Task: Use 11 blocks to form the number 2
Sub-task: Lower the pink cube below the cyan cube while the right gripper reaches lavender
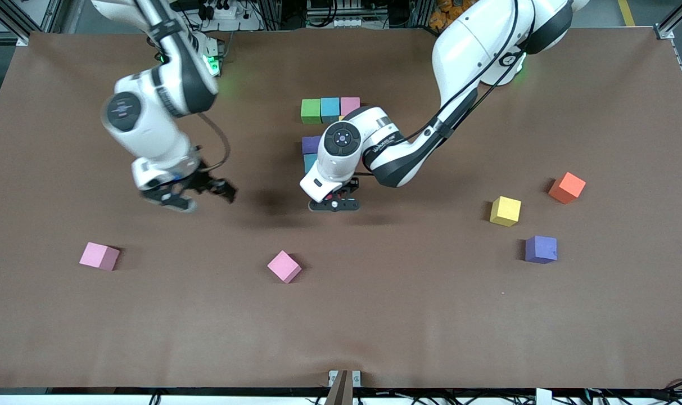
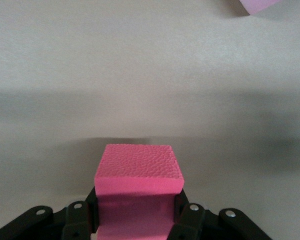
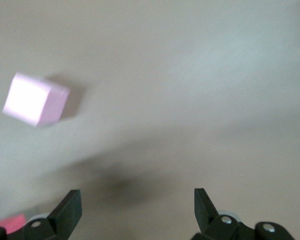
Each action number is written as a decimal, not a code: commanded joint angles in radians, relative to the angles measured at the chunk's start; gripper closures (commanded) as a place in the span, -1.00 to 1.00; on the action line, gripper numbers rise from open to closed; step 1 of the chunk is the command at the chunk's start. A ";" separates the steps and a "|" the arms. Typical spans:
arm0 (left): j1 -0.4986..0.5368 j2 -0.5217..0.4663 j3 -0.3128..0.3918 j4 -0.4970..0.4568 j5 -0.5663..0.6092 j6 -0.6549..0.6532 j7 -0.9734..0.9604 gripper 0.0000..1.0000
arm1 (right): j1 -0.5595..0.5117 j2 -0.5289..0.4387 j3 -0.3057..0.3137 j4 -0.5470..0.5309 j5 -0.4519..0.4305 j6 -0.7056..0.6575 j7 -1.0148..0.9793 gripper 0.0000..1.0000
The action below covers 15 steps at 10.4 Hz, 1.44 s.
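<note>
Next, my left gripper lets go of the deep pink block against the far side, away from my base, of the light blue block (image 1: 311,183) next to the purple block.
A row of green (image 1: 311,111), light blue (image 1: 330,109) and pink (image 1: 349,105) blocks lies mid-table. Nearer the front camera, a purple block (image 1: 310,144) and another light blue block (image 1: 309,162) peek out from under the left arm, which hides the rest of the number 2. My left gripper (image 1: 334,206) hovers just in front of them, shut on a deep pink block (image 2: 139,174). My right gripper (image 1: 207,194) hangs open and empty over bare table toward the right arm's end; its wrist view shows its open gripper (image 3: 137,206) and a pale pink block (image 3: 35,100).
Loose blocks lie nearer the front camera: two pink ones (image 1: 99,256) (image 1: 284,266) toward the right arm's end and the middle, and yellow (image 1: 505,211), orange (image 1: 567,187) and purple (image 1: 541,249) toward the left arm's end.
</note>
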<state>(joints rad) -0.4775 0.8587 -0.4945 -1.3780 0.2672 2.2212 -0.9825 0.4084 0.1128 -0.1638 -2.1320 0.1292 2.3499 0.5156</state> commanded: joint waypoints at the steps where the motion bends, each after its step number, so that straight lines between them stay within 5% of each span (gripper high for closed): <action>1: -0.042 0.019 0.034 0.010 -0.025 0.043 -0.002 0.49 | -0.139 0.048 0.023 0.084 -0.046 -0.008 -0.151 -0.98; 3: -0.099 0.033 0.079 0.011 -0.025 0.086 -0.025 0.49 | -0.247 0.140 0.024 0.177 -0.109 -0.008 -0.273 -0.98; 7: -0.118 0.065 0.091 0.011 -0.026 0.135 -0.073 0.50 | -0.497 0.303 0.128 0.349 -0.222 -0.009 -0.347 -0.98; 15: -0.145 0.063 0.091 0.008 -0.072 0.133 -0.108 0.52 | -0.632 0.488 0.132 0.462 -0.220 0.008 -0.456 -0.85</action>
<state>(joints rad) -0.6032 0.9179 -0.4175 -1.3756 0.2208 2.3453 -1.0817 -0.1955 0.5700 -0.0577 -1.7058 -0.0816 2.3617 0.0675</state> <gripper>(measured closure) 0.441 0.057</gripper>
